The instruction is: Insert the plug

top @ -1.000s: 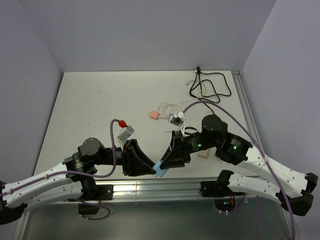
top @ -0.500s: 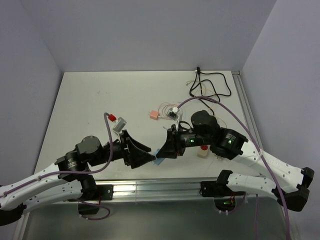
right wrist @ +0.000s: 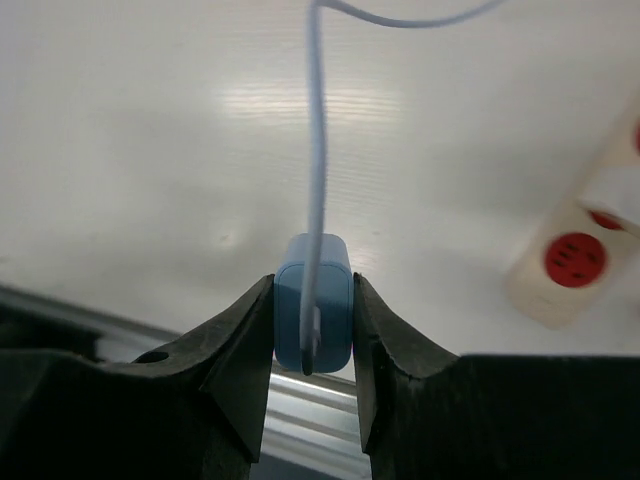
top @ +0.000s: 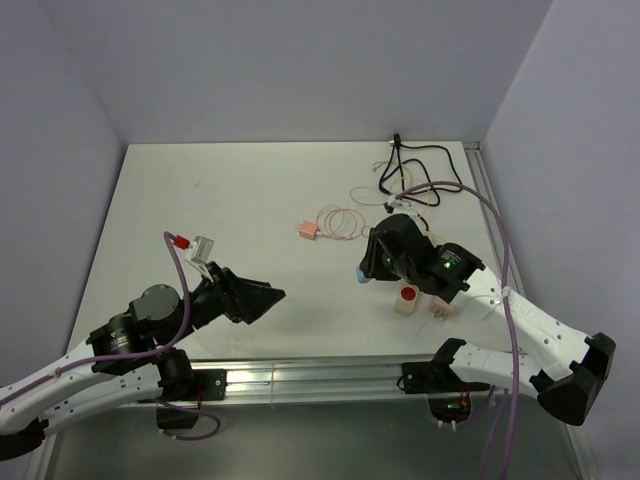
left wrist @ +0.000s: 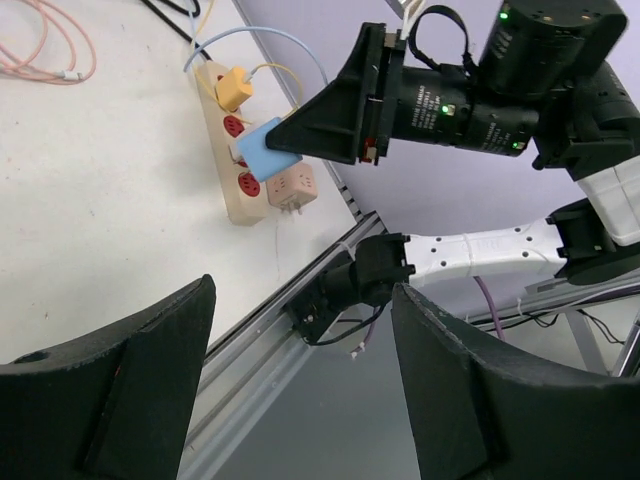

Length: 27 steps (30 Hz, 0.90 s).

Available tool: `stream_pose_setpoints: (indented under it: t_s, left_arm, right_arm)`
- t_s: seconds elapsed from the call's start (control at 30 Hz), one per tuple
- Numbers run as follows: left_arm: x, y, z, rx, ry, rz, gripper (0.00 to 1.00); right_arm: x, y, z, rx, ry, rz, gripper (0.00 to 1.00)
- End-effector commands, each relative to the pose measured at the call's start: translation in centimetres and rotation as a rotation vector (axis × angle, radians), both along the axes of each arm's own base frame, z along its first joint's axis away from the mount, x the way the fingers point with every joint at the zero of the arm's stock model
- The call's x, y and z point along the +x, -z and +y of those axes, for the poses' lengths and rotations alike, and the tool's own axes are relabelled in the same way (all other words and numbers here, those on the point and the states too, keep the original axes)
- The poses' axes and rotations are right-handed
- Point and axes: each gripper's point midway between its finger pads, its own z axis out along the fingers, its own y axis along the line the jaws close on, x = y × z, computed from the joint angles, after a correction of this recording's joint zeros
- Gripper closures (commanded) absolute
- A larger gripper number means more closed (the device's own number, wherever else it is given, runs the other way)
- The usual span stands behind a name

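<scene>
I will let go of the blue plug with my right gripper, and it will then rest in the nearest red socket of the cream power strip (top: pixel 406 294) (right wrist: pixel 572 260).
The plug (right wrist: pixel 313 300) is a small blue block with a pale blue cord rising from it. My right gripper (right wrist: pixel 313 287) is shut on its two sides. In the top view the right gripper (top: pixel 366 270) holds the plug (top: pixel 362 273) above the table, just left of the cream power strip (top: pixel 406 305) with red sockets. The left wrist view shows the strip (left wrist: pixel 240 170) with a yellow plug (left wrist: pixel 232 88) in it and the blue plug (left wrist: pixel 265 150) hanging close over it. My left gripper (top: pixel 265 297) stands open and empty at the left, well apart from the plug.
A pink cable coil with a pink connector (top: pixel 307 229) lies mid-table. A black cable (top: pixel 420 170) is tangled at the back right. A pinkish adapter (left wrist: pixel 292 188) sits beside the strip. A metal rail (top: pixel 300 380) runs along the near table edge.
My left gripper has opened, let go of the blue plug and drawn back to the left. My right gripper has carried the plug to the right, towards the power strip.
</scene>
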Motion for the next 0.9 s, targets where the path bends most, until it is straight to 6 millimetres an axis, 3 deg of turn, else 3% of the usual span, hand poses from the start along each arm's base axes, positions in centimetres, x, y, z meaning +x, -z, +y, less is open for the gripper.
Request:
stream_pose_setpoints:
  t_s: [0.0, 0.03, 0.13, 0.23, 0.43, 0.87]
  left_arm:
    - [0.2, -0.3, -0.4, -0.024, -0.001, -0.018, 0.24]
    - [0.2, -0.3, -0.6, -0.023, 0.005, -0.022, 0.24]
    - [0.1, -0.1, -1.1, -0.008, 0.028, -0.038, 0.24]
    - [0.0, 0.1, -1.4, 0.006, 0.044, -0.05, 0.25]
    - [-0.4, 0.1, -1.7, 0.008, 0.08, -0.075, 0.25]
    - [-0.4, -0.1, -1.0, 0.041, 0.073, -0.12, 0.25]
  right_arm:
    - [1.2, 2.0, -5.3, -0.167, 0.214, 0.001, 1.0]
    - [1.2, 2.9, -7.0, -0.218, 0.26, 0.019, 1.0]
    - [1.1, 4.8, -9.4, -0.278, 0.331, 0.062, 1.0]
    - [0.7, 6.6, -10.8, -0.29, 0.389, 0.113, 1.0]
    - [0.7, 9.1, -11.8, -0.295, 0.444, 0.173, 1.0]
    - [1.3, 10.5, -13.7, -0.326, 0.525, 0.201, 1.0]
